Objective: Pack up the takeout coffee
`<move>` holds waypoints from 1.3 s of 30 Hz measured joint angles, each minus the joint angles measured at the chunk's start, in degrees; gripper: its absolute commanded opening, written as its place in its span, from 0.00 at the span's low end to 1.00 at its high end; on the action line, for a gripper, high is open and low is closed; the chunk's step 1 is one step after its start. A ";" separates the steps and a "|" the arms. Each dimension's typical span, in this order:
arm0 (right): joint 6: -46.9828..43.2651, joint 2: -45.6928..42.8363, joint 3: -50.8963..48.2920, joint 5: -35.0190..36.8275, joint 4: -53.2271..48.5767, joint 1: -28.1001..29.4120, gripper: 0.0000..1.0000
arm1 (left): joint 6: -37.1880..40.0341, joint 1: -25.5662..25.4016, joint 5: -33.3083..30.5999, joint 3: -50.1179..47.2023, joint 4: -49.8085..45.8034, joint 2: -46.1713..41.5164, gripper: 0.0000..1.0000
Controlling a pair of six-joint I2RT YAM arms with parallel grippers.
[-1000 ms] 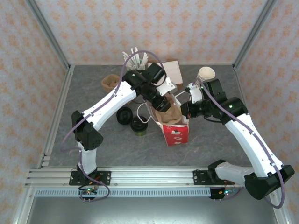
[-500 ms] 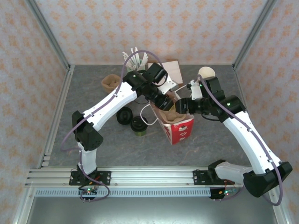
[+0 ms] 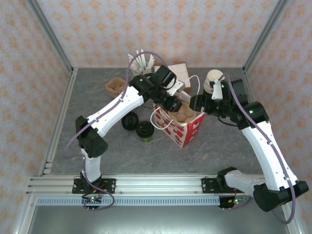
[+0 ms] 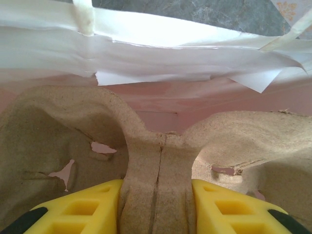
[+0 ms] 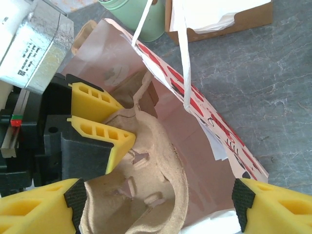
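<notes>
The fingers of my right gripper straddle the carrier and the bag's side. I need to back that gripper off and pinch the bag's rim at its corner [image 3: 202, 116] with it.
The takeout coffee [image 3: 145, 130], an olive-green cup with a black lid, stands on the table left of the red-and-white bag [image 3: 187, 132]. The bag leans with its mouth open upward. My left gripper [image 3: 171, 103] reaches into that mouth, shut on the middle ridge of a brown pulp cup carrier [image 4: 156, 161] that sits inside the bag [image 4: 170, 48]. My right gripper [image 5: 158, 200] is open wide at the bag's right rim, its fingers [image 5: 273, 207] spread across the bag [image 5: 214, 122] and the carrier [image 5: 161, 165]. It holds nothing.
A low black lid [image 3: 129, 120] lies beside the coffee. Cream cups [image 3: 213, 78] are stacked at the back right. A cardboard box with napkins [image 3: 179, 73], a pale green holder of white utensils [image 3: 141, 61] and another brown carrier [image 3: 116, 87] stand along the back.
The bag has shifted right, its mouth now wider. My right gripper has drawn back to the right. The left gripper stays in the bag on the carrier.
</notes>
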 measured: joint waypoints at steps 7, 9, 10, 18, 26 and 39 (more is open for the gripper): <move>1.29 0.09 -2.10 2.36 0.92 -2.27 0.82 | -1.03 -1.46 -4.68 -0.02 0.59 0.00 0.39; 1.42 0.33 -2.89 2.29 1.75 -2.64 0.81 | -1.20 -1.97 -6.12 0.00 0.79 0.00 0.39; 1.46 0.63 -3.13 2.27 2.12 -2.64 0.81 | -1.22 -2.27 -6.91 0.07 0.81 0.00 0.39; 1.01 4.52 -6.01 0.37 5.16 -2.64 0.66 | -1.18 -4.98 -12.41 2.82 0.42 1.99 0.39; 0.96 5.01 -6.27 -2.32 5.86 -2.89 0.49 | -0.76 -5.07 -15.85 4.46 -1.14 2.97 0.39; 2.08 1.64 -7.65 -5.20 4.39 -2.89 0.42 | 0.37 -5.18 -19.67 5.64 -3.10 3.58 0.39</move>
